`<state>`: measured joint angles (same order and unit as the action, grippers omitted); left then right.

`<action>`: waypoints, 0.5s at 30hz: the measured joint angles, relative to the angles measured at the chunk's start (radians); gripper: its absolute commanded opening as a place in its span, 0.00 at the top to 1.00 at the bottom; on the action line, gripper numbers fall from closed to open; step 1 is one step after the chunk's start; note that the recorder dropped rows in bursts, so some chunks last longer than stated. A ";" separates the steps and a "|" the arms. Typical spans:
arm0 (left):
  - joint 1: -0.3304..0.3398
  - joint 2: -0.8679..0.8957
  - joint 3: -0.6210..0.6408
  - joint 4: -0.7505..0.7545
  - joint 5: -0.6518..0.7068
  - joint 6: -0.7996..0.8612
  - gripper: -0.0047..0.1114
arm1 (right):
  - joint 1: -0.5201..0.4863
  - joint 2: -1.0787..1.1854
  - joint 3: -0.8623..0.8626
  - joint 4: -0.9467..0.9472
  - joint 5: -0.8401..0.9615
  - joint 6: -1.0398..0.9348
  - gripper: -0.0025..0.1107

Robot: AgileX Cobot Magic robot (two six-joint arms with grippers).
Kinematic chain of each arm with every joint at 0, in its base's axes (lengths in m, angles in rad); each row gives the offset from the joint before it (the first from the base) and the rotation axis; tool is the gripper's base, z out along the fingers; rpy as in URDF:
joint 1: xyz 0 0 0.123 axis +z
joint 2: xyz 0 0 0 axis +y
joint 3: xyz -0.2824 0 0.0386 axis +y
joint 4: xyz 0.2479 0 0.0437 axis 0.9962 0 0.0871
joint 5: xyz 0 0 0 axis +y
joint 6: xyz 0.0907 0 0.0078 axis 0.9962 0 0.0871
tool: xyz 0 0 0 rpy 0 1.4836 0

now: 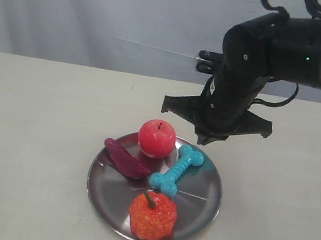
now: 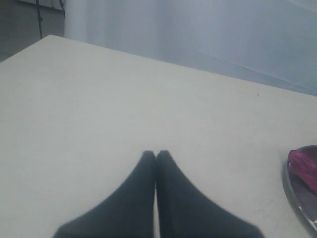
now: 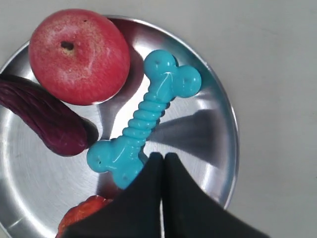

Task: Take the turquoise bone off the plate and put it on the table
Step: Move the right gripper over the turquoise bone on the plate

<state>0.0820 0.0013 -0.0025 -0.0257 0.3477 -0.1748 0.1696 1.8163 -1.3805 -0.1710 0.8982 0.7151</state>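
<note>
Next, I move my right gripper to the turquoise bone's ribbed middle (image 1: pixel 178 168) (image 3: pixel 142 121), between its knobbed ends, and close it there.
The turquoise bone (image 1: pixel 176 169) lies flat on the silver plate (image 1: pixel 197 202), slanting from the plate's middle toward its far right rim. In the right wrist view the bone (image 3: pixel 143 119) shows whole, with its ribbed shaft and knobbed ends. My right gripper (image 1: pixel 206 139) hangs above the plate's far right rim, clear of the bone. Its fingers are shut with nothing between them (image 3: pixel 163 156), the tips over the plate (image 3: pixel 218 148) beside one end of the bone. My left gripper (image 2: pixel 156 153) is shut and empty over the bare table (image 2: pixel 99 99), and does not show in the exterior view.
A red apple (image 1: pixel 156 137), a purple eggplant-like piece (image 1: pixel 125 159) and a red-orange bumpy pepper (image 1: pixel 153 215) share the plate with the bone. The cream table (image 1: pixel 36 128) spreads on all sides of the plate. A grey curtain stands behind.
</note>
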 measured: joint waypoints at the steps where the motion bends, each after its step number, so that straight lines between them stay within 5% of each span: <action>1: 0.000 0.000 0.000 0.000 0.000 0.000 0.96 | 0.000 0.005 0.000 0.000 0.000 0.000 0.98; 9: 0.000 0.000 0.000 0.000 0.000 0.000 0.96 | 0.024 0.020 0.000 0.002 -0.030 0.000 0.95; 15: 0.000 0.000 0.000 0.000 0.000 0.000 0.96 | 0.024 0.024 0.000 0.009 -0.033 0.000 0.56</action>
<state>0.0820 0.0013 -0.0025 -0.0257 0.3477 -0.1748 0.1940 1.8408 -1.3805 -0.1621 0.8655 0.7151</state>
